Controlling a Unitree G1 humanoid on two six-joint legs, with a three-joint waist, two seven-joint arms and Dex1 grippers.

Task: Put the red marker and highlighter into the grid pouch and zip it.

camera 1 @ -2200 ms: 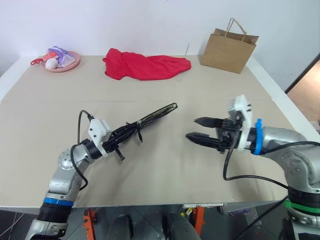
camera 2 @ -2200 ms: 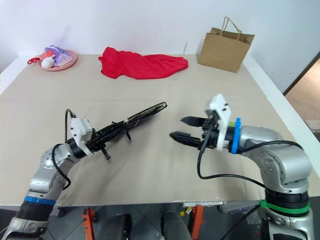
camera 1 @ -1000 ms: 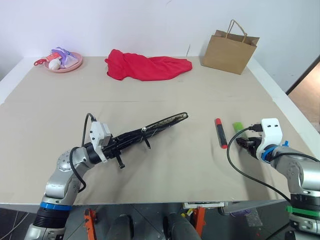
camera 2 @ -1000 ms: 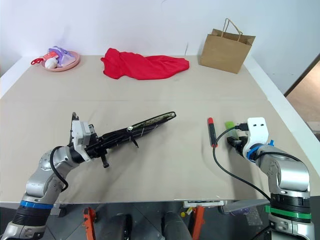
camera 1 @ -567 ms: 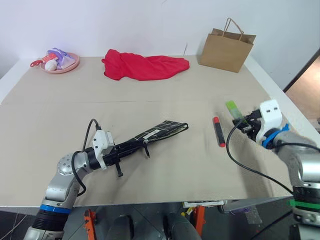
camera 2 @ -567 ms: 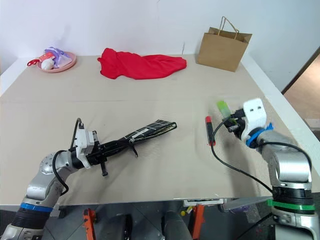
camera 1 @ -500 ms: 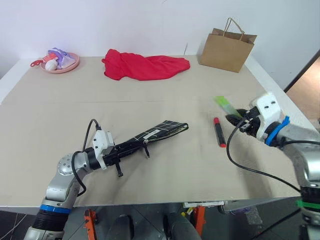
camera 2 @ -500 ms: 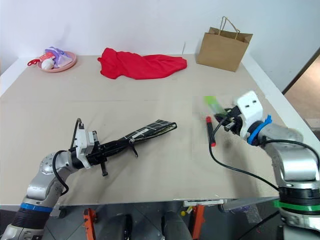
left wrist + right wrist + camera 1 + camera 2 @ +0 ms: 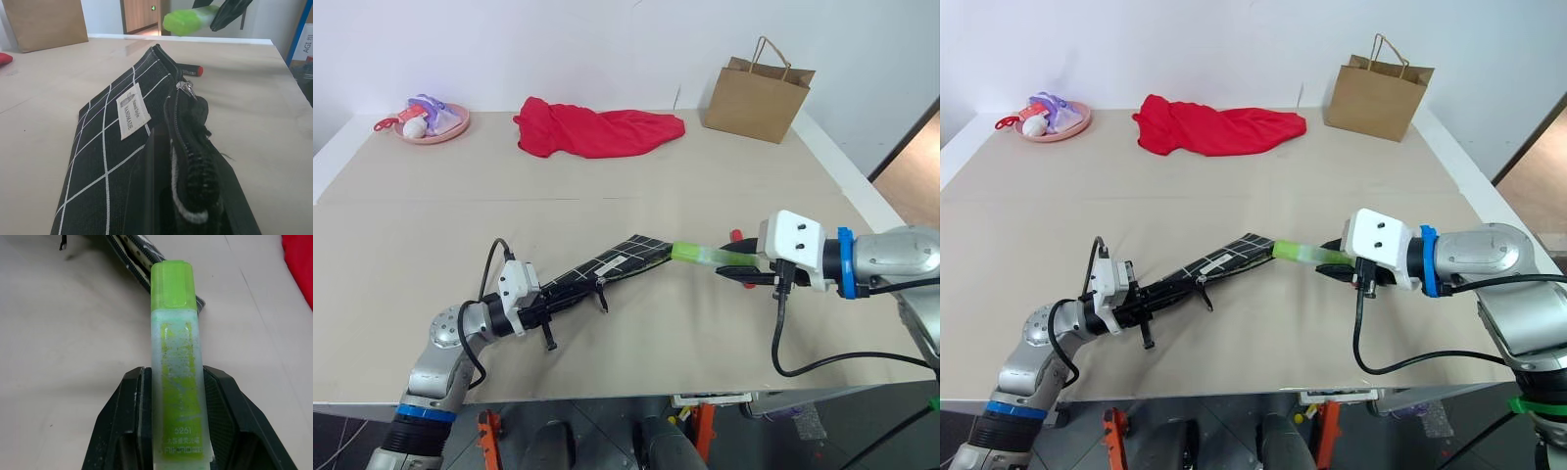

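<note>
My right gripper should release the highlighter inside the open zipper opening [image 9: 638,269] [image 9: 135,258] near the far end of the grid pouch. The highlighter is now just short of that end.
The grid pouch [image 9: 626,257] is black with white lines and lies slanted near the table's middle, zipper side up, with its zipper pull [image 9: 185,87] partway along. My left gripper [image 9: 546,306] is shut on its near end. My right gripper [image 9: 736,266] is shut on the light green highlighter [image 9: 697,254]. It holds the highlighter about level, and the cap end points at the pouch's far end [image 9: 142,264], just short of it. The red marker [image 9: 188,68] lies on the table beyond the pouch, mostly hidden behind the right gripper in the head views.
At the back right stands a brown paper bag [image 9: 759,90]. A red cloth [image 9: 597,129] lies at the back middle. A pink plate [image 9: 433,124] with small toys sits at the back left. The table's front edge runs close below both arms.
My right gripper lifted the highlighter from the table's right side, swung it left and turned it level toward the pouch's far end. The left gripper kept its hold on the pouch.
</note>
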